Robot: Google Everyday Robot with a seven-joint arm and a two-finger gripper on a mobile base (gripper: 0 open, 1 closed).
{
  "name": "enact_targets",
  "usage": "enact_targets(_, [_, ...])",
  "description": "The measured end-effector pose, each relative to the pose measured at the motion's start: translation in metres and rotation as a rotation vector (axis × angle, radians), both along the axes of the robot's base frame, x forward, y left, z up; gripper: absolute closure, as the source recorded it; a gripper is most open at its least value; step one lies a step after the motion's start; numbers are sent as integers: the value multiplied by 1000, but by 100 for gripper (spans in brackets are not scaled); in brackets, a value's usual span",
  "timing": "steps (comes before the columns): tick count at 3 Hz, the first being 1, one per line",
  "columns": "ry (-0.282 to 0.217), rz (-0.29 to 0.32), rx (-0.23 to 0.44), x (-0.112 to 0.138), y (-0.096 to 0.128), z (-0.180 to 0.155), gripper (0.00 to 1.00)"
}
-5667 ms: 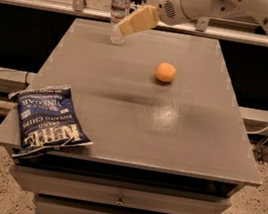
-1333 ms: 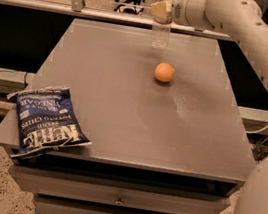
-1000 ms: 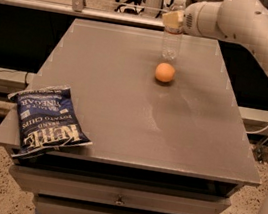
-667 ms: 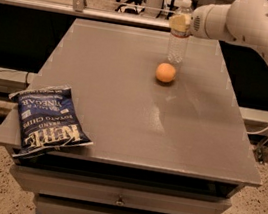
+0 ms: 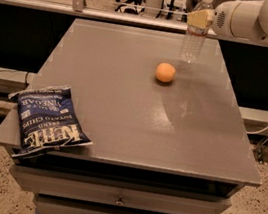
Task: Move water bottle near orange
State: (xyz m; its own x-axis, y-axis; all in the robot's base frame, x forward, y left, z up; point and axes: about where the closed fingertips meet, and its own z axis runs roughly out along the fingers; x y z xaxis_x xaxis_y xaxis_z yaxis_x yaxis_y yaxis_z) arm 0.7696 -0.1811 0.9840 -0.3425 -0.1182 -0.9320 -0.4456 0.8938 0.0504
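My gripper will set the water bottle down on the grey table [image 5: 177, 72] just behind the orange, on the side toward my white arm.
The water bottle [image 5: 195, 35], clear with a white cap, stands upright at the back right of the grey table [image 5: 120, 127]. Its base is at or just above the tabletop. My gripper [image 5: 201, 19] reaches in from the right and is shut on the bottle's upper part, its tan fingers [image 5: 204, 19] across the label. The orange [image 5: 165, 72] lies on the table a short way in front and to the left of the bottle, apart from it.
A blue chip bag [image 5: 46, 120] lies at the table's front left corner, partly over the edge. Drawers [image 5: 119, 200] sit under the tabletop. A rail and chair legs stand behind the table. My white arm [image 5: 259, 20] spans the upper right.
My gripper has carried the bottle from the back left of the table to the right, past the orange. The orange and the chip bag have not moved.
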Motion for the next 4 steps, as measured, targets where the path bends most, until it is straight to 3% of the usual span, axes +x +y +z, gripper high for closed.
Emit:
enact_targets(1, [13, 18, 27, -13, 3, 0, 100])
enact_targets(3, [31, 83, 55, -29, 30, -5, 100])
enact_targets(4, [46, 89, 59, -30, 33, -15, 83])
